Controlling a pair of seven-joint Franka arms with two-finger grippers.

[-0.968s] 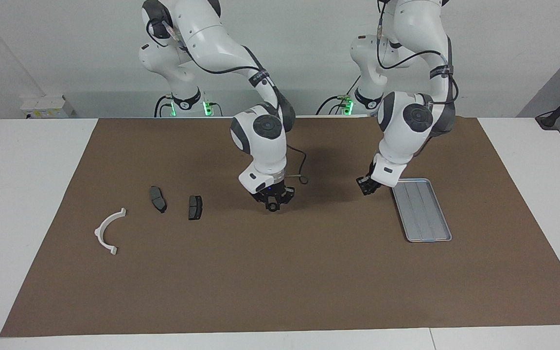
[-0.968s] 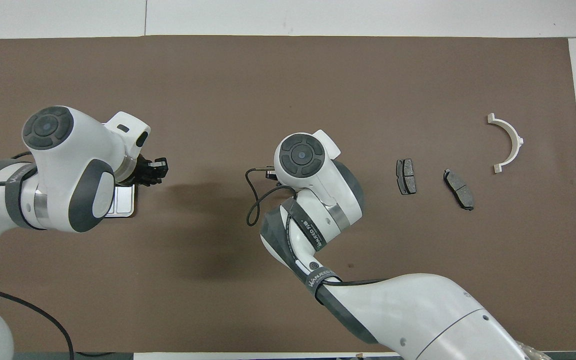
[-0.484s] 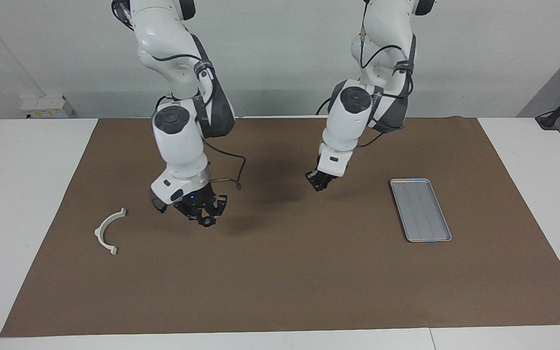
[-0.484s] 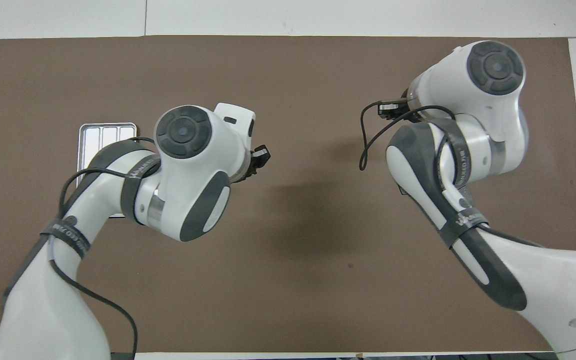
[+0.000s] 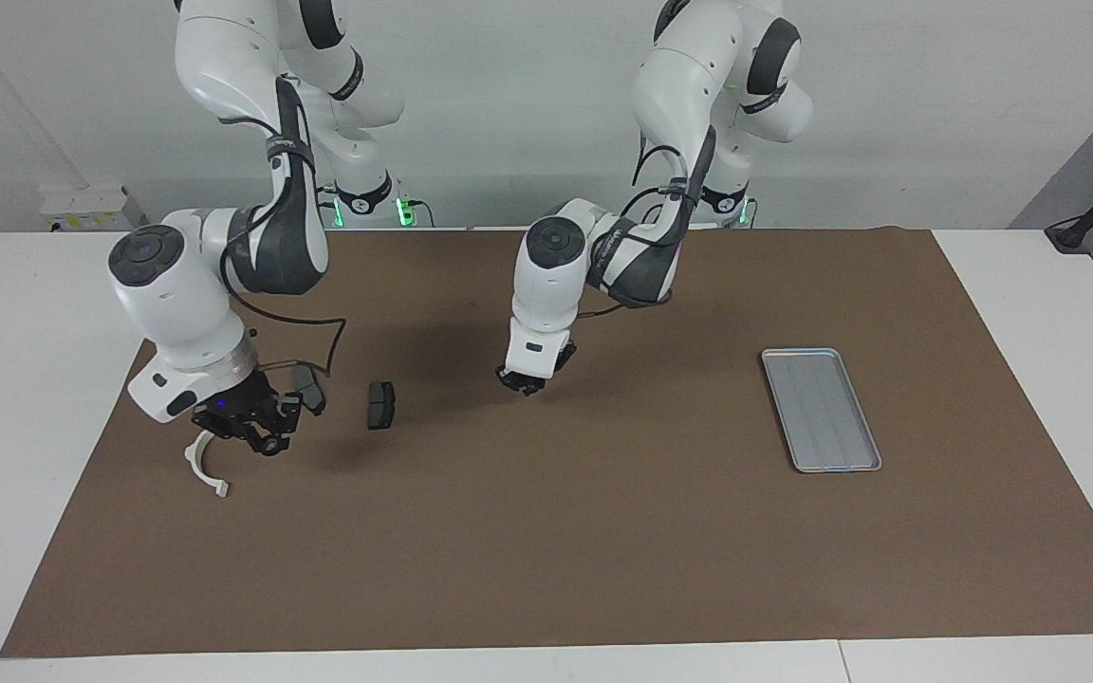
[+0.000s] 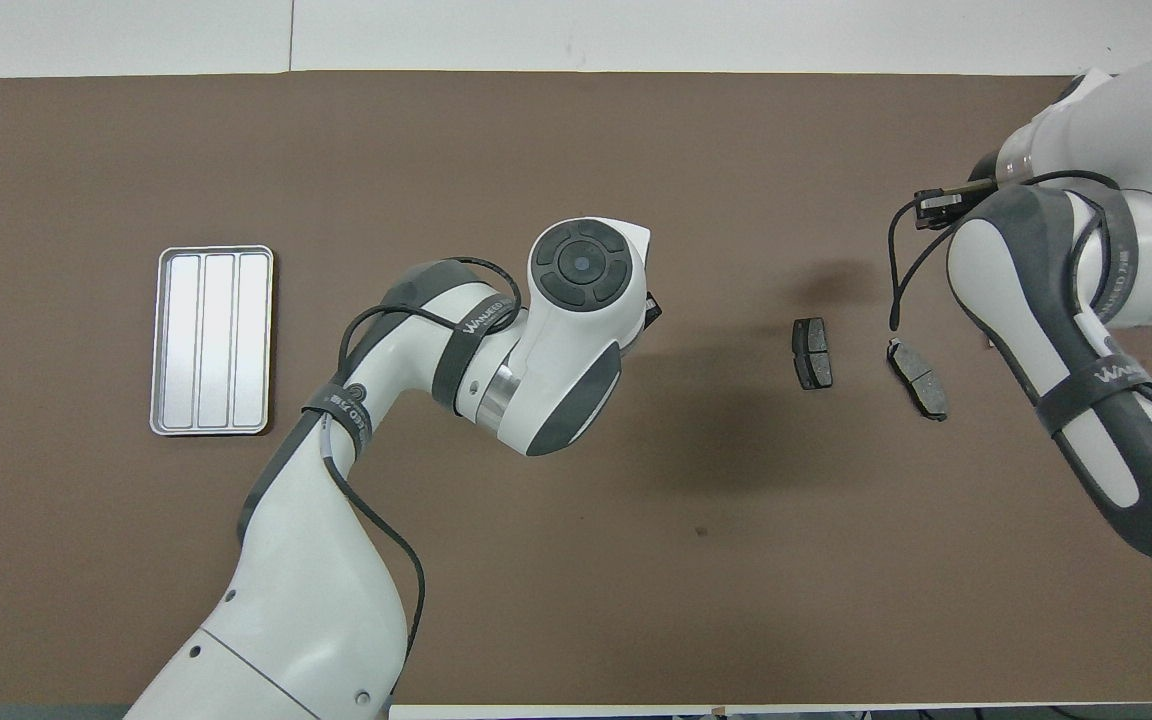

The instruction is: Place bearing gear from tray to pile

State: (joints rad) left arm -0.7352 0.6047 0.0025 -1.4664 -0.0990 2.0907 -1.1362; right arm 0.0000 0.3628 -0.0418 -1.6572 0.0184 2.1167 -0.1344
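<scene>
The robot's right gripper should release the bearing gear on the brown mat [image 6: 934, 276] next to the black cable, close to the dark pads. The bearing gear is still too high over the pile, so it needs to be lowered first.
The silver tray [image 5: 822, 410] lies empty toward the left arm's end of the mat; it also shows in the overhead view [image 6: 213, 340]. The pile lies toward the right arm's end: a white half-ring bracket [image 5: 194, 462] and two dark pads [image 5: 380, 405] [image 5: 309, 384]. My right gripper [image 5: 262, 438] hangs high over the pile, shut on a small dark round part, the bearing gear [image 5: 268, 444]. My left gripper [image 5: 527, 381] hangs over the middle of the mat, beside the pile. In the overhead view the right arm hides the bracket.
A brown mat [image 5: 546, 550] covers the white table. The two pads also show in the overhead view [image 6: 812, 352] [image 6: 917, 378]. A black cable loops from the right wrist over the mat near the pads.
The right gripper has carried the gear from the middle of the mat to over the pile. The left gripper has left the tray and moved to the middle of the mat.
</scene>
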